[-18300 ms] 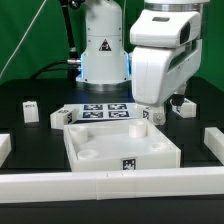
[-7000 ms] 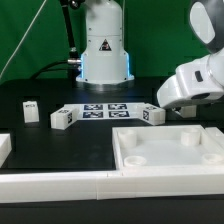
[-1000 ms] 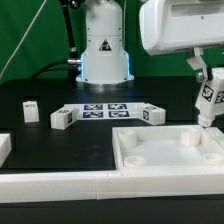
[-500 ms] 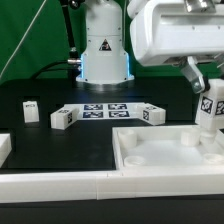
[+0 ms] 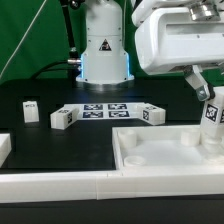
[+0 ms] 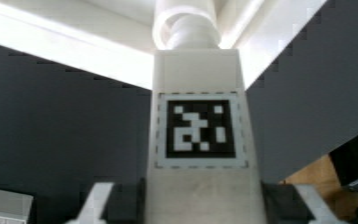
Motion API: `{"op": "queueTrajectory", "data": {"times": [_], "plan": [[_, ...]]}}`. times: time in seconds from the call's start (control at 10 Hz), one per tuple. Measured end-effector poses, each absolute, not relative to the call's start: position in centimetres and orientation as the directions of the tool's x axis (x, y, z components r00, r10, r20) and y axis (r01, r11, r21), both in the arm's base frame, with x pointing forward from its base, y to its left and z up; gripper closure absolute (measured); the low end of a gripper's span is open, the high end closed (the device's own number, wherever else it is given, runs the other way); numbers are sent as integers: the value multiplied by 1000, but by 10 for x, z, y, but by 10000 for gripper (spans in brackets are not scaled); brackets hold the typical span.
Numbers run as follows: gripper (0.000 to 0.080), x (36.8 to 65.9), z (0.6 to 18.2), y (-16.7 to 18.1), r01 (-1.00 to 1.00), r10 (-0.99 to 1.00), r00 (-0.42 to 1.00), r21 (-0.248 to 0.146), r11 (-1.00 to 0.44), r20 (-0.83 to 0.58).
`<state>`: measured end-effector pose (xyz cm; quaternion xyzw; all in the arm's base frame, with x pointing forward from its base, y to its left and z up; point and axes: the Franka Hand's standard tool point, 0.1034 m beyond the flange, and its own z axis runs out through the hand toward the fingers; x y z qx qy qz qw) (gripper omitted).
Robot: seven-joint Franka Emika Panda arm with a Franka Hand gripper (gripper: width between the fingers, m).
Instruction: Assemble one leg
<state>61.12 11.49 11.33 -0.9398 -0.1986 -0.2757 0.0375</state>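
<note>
Next, my gripper lowers the upright leg onto the white square panel's corner (image 5: 213, 156) (image 6: 185, 12) next to the long white rail; it's too early to let go.
My gripper (image 5: 208, 96) is shut on a leg (image 5: 212, 122), a small white post with a black-and-white tag. It holds the leg upright over the near right corner of the white square panel (image 5: 165, 152), the leg's lower end at the panel's rim. In the wrist view the leg (image 6: 201, 110) fills the middle, tag facing the camera, between the two fingers (image 6: 101, 203); its far end meets one of the panel's round corner sockets. Three more legs lie on the table: one (image 5: 30, 110) at the exterior view's left, one (image 5: 63, 118) by the marker board, one (image 5: 152, 114) behind the panel.
The marker board (image 5: 105, 111) lies in front of the robot base (image 5: 103, 45). A long white rail (image 5: 60, 184) runs along the front edge. A white block (image 5: 4, 148) sits at the exterior view's left edge.
The gripper with the leg has moved toward the exterior view's right and up, over the panel's near right corner. Much earlier the panel sat further left and the gripper held no leg.
</note>
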Motion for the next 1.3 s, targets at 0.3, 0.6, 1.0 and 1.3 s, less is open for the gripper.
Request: {"op": "queueTrajectory", "data": {"times": [0.3,0.6,1.0,1.3], "plan": [[508,614,105,114,391,348,775,32,-920,527],[508,616,98,116,389,342,764,33,-921,547],[508,612,89,116,387,339,767,29,-921,545],[508,612,88,116,378,327,739,39,-925,589]]}}
